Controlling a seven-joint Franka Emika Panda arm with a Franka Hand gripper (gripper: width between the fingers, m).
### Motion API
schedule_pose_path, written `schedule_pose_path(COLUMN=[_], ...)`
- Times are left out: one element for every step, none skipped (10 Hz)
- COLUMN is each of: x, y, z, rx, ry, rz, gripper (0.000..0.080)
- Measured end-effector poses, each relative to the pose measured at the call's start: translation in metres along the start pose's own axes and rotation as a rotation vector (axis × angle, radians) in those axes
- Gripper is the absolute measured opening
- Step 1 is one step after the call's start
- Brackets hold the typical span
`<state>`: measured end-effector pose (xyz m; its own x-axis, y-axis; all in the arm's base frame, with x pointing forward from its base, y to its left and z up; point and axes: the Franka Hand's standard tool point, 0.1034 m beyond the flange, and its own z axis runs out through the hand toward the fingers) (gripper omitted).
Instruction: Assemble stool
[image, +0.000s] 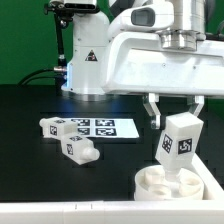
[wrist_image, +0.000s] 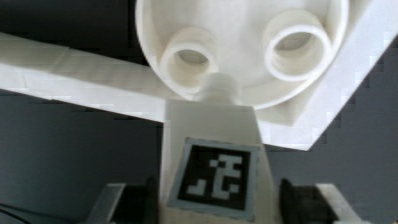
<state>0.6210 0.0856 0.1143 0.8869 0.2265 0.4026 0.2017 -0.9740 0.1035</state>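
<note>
My gripper will release the tagged white leg in the round seat's socket (image: 173, 186) (wrist_image: 217, 88) just below its lower end.
The stool's round white seat (image: 150, 184) lies at the front of the exterior view's right, sockets up. A white leg (image: 178, 146) with a black-and-white tag stands tilted on it, its lower end at a socket. My gripper (image: 177, 121) comes down from above and is shut on that leg's upper end. In the wrist view the leg (wrist_image: 214, 150) runs from between my fingers (wrist_image: 125, 203) to the seat (wrist_image: 240, 18), where two open sockets show beside its tip. Two more tagged legs (image: 53, 127) (image: 80, 151) lie loose at the exterior view's left.
The marker board (image: 97, 127) lies flat behind the loose legs. A long white bar (wrist_image: 71, 72) runs along the seat's edge and shows at the front table edge (image: 60, 214). The arm's white base (image: 85, 60) stands at the back.
</note>
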Motion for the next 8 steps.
schedule_pose_path(x=[-0.001, -0.004, -0.005, -0.006, -0.007, -0.010, -0.010, -0.009], y=[0.000, 0.001, 0.004, 0.009, 0.010, 0.007, 0.006, 0.007], z=[0.001, 0.005, 0.007, 0.008, 0.010, 0.012, 0.014, 0.014], rx=[-0.001, -0.005, -0.013, -0.021, -0.023, -0.020, -0.020, -0.021], ry=[-0.001, -0.005, -0.008, -0.008, -0.012, -0.017, -0.012, -0.006], rz=[-0.010, -0.031, -0.062, -0.094, -0.101, -0.104, -0.104, -0.104], gripper=[0.0323, 0.0323, 0.0323, 0.0323, 0.0323, 0.0323, 0.0323, 0.0323])
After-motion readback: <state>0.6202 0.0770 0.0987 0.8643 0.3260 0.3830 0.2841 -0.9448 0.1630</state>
